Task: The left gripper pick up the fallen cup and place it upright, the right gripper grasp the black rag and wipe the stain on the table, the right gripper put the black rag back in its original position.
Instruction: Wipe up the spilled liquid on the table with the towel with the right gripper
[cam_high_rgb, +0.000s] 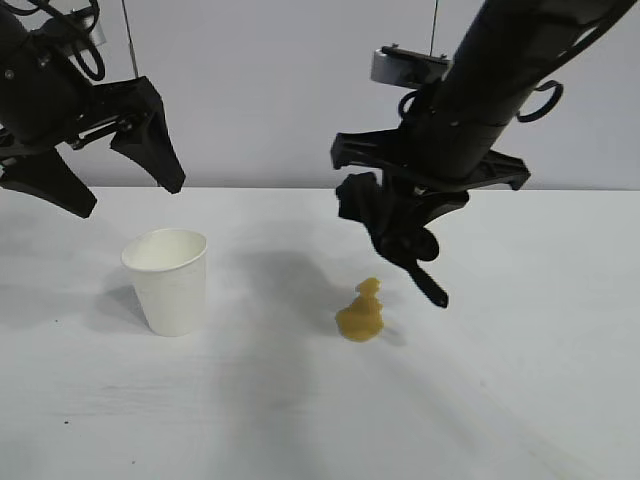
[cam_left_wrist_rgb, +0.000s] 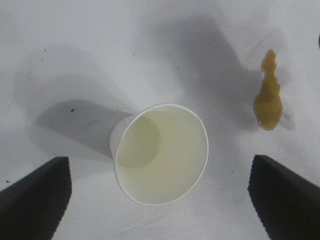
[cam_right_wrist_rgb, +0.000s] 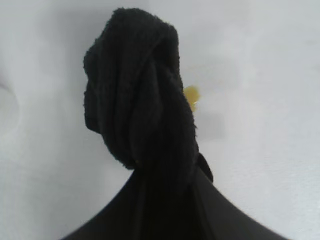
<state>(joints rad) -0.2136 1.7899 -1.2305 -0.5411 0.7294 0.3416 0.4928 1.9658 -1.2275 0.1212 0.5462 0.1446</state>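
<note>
Next, my right gripper will wipe up the stain with the black rag, and only then let go of it on the bare tabletop (cam_high_rgb: 507, 308) past that spot, away from the white paper cup.
The white paper cup (cam_high_rgb: 167, 280) stands upright on the white table (cam_high_rgb: 500, 400) at the left; the left wrist view looks down into its mouth (cam_left_wrist_rgb: 162, 155). My left gripper (cam_high_rgb: 108, 180) is open and empty, raised above and behind the cup. My right gripper (cam_high_rgb: 395, 225) is shut on the black rag (cam_high_rgb: 400, 235), which hangs in the air just above and right of the brownish-yellow stain (cam_high_rgb: 361, 315). In the right wrist view the rag (cam_right_wrist_rgb: 137, 110) fills the middle and hides most of the stain (cam_right_wrist_rgb: 191, 95). The stain also shows in the left wrist view (cam_left_wrist_rgb: 268, 97).
A plain grey wall rises behind the table's far edge. Two thin seams run down the wall at the back. Bare white tabletop lies in front of the cup and the stain and to the right.
</note>
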